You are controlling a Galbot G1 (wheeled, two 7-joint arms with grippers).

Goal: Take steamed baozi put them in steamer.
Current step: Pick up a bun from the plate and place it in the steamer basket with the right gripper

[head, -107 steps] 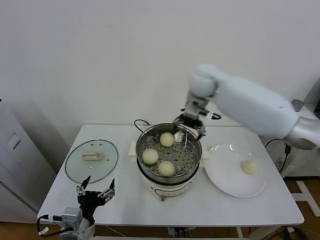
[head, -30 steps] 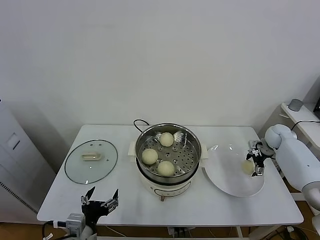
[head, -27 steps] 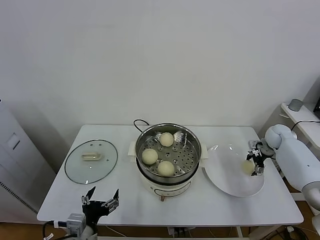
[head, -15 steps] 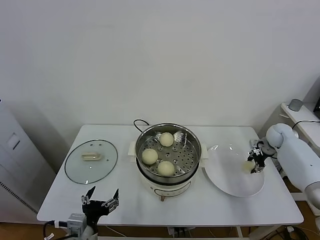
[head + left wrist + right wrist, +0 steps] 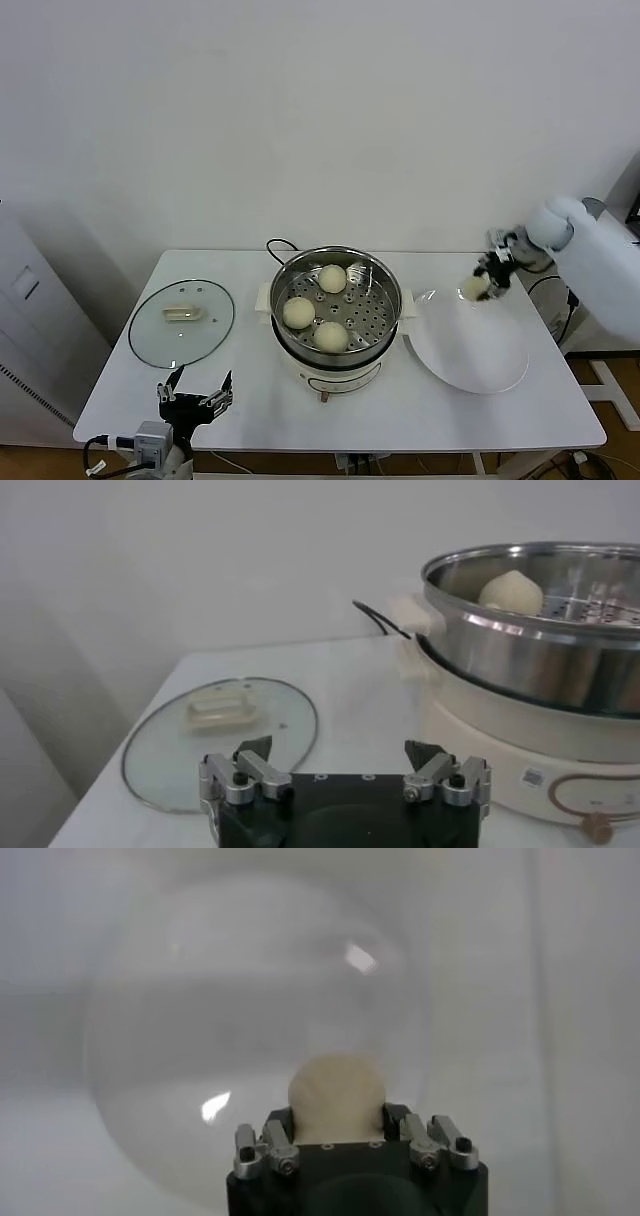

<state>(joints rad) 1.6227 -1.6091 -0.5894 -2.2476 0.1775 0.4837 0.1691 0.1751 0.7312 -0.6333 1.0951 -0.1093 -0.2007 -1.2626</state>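
The robot's right gripper will let go of the fourth baozi in the steamer's empty space (image 5: 368, 304) on the side of the steamer toward the white plate. That baozi is now above the plate's far edge.
The steamer (image 5: 337, 262) is a shiny steel basket on a white pot base at the table's middle. Three cream-white baozi lie in it: one at the back (image 5: 333, 278), one at the left (image 5: 298, 312) and one at the front (image 5: 331, 336). My right gripper (image 5: 481, 281) is shut on the fourth baozi (image 5: 473, 288) and holds it in the air above the far edge of the white plate (image 5: 470, 360). In the right wrist view that baozi (image 5: 337, 1096) sits between the fingers. My left gripper (image 5: 194, 397) is open and empty above the table's front left edge; the left wrist view shows it (image 5: 343, 750) too.
A round glass lid (image 5: 181, 321) with a cream handle lies flat at the table's left, also in the left wrist view (image 5: 222, 734). A black power cord (image 5: 281, 245) runs behind the steamer. The white plate carries nothing.
My right gripper has lifted the fourth baozi off the plate, up and toward the steamer. The plate now carries nothing. The left arm has barely moved.
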